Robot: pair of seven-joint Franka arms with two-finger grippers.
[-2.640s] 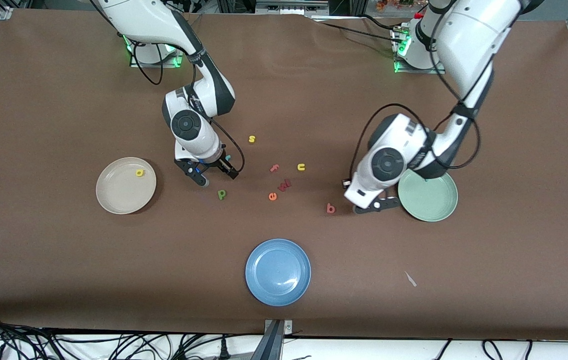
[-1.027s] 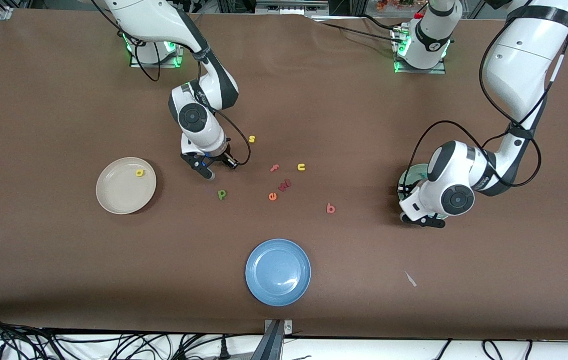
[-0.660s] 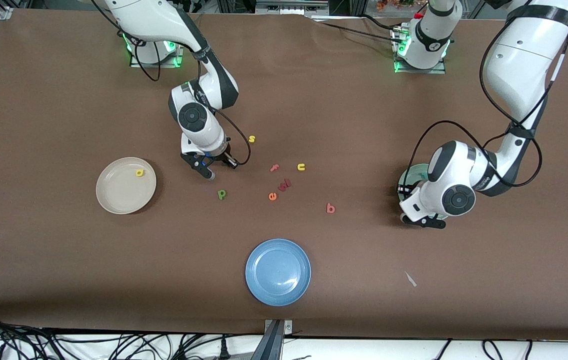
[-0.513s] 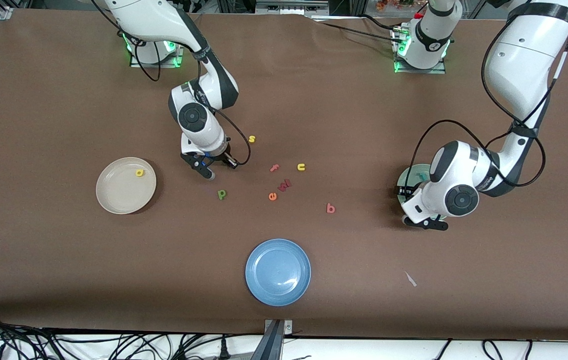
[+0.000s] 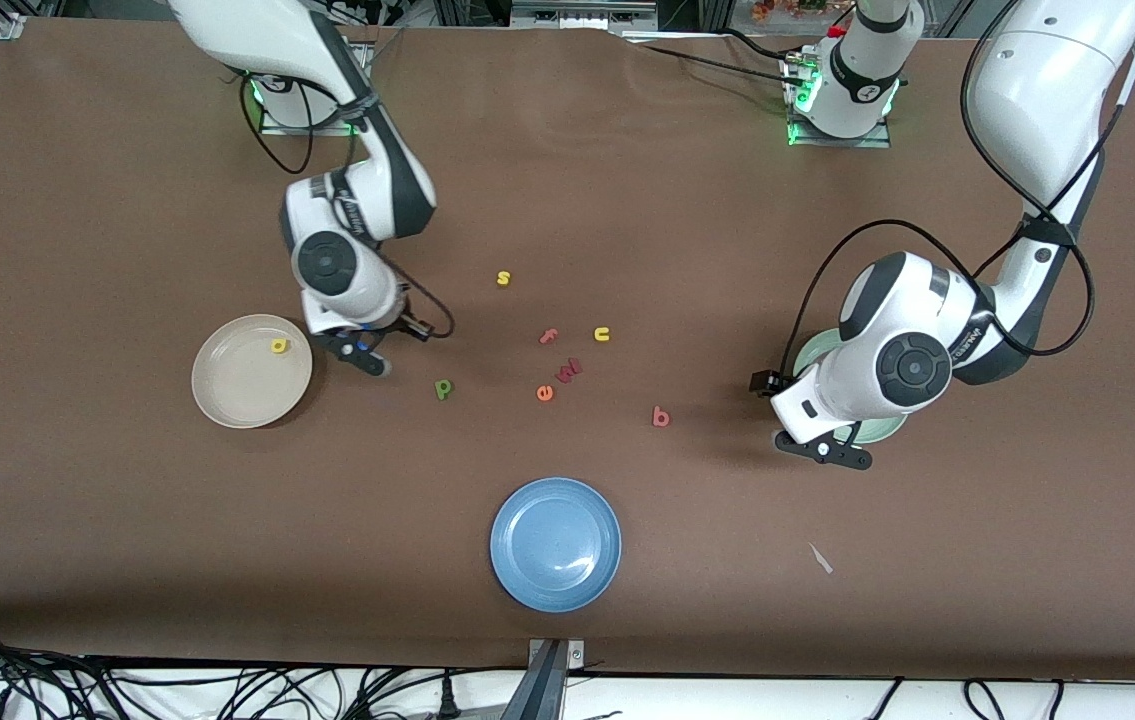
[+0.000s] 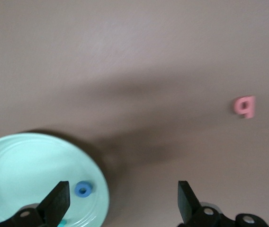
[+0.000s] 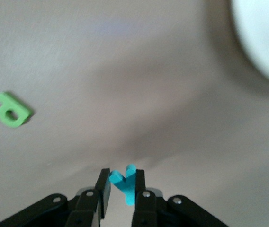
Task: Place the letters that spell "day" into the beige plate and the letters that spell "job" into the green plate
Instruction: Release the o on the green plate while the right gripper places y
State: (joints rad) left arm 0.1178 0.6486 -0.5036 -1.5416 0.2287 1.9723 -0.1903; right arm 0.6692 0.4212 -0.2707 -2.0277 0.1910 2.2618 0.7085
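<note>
My right gripper will let go of the teal y in the beige plate [image 5: 260,360], next to the yellow a.
My right gripper [image 5: 365,353] hangs over the table between the beige plate [image 5: 237,400] and the green d [image 5: 443,389], shut on the teal y [image 7: 126,182]. A yellow a [image 5: 278,346] lies in the beige plate. The d [image 7: 12,112] and the plate's rim [image 7: 262,42] also show in the right wrist view. My left gripper [image 6: 122,203] is open and holds nothing, over the rim of the green plate [image 6: 25,165]. In that plate lie the blue o [image 6: 84,189] and a teal bit [image 6: 62,221], mostly hidden. The salmon b [image 5: 661,417] lies on the table toward the middle.
A blue plate [image 5: 555,543] sits nearest the front camera. Loose letters lie mid-table: yellow s [image 5: 503,278], pink f [image 5: 549,336], yellow u [image 5: 602,334], orange e [image 5: 545,393] and a red one [image 5: 569,370]. A white scrap [image 5: 820,558] lies near the front.
My right gripper shut on the teal y, lifted it and moved toward the beige plate. My left gripper opened over the green plate and shifted toward its rim.
</note>
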